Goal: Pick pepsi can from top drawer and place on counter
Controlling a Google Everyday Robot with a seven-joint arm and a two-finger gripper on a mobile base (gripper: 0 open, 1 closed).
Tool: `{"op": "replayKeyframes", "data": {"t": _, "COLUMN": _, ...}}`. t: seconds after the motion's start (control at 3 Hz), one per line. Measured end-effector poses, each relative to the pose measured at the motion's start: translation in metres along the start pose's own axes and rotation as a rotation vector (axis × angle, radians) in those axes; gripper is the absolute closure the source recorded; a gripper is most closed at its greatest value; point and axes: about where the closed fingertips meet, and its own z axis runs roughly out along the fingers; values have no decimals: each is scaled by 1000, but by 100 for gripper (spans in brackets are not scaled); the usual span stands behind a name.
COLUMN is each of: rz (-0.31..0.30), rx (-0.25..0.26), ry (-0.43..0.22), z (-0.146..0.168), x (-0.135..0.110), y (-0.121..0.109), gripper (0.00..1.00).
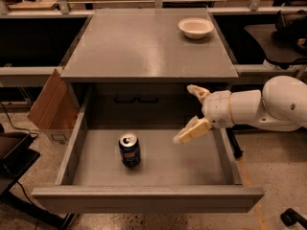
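Observation:
The pepsi can stands upright in the open top drawer, and I need to close my gripper around the middle of the pepsi can [129, 149].
The pepsi can [129, 150], dark blue with a silver lid, stands upright on the floor of the open top drawer [144, 198], left of the middle. My gripper [188, 113] hangs over the right part of the drawer, to the right of the can and above it, well apart from it. Its two cream fingers are spread wide and hold nothing. One finger [193, 131] points down-left toward the can, the other sits up by the counter's front edge. The grey counter [144, 42] lies behind the drawer.
A shallow white bowl [195, 27] sits at the counter's back right. A dark panel with two black handles [136, 98] is at the drawer's back. A cardboard piece [50, 107] leans at the left. My white arm [268, 107] comes in from the right.

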Motion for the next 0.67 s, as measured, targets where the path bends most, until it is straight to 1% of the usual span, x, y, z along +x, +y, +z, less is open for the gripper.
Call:
{"op": "replayKeyframes", "data": {"t": 0.33, "rz": -1, "rx": -9, "ry": 1, "z": 0, "x": -1, "y": 2, "gripper": 0}}
{"op": "replayKeyframes", "data": {"t": 0.67, "rz": -10, "rx": -46, "ry": -47, "z": 26, "x": 0, "y": 19, "gripper": 0}}
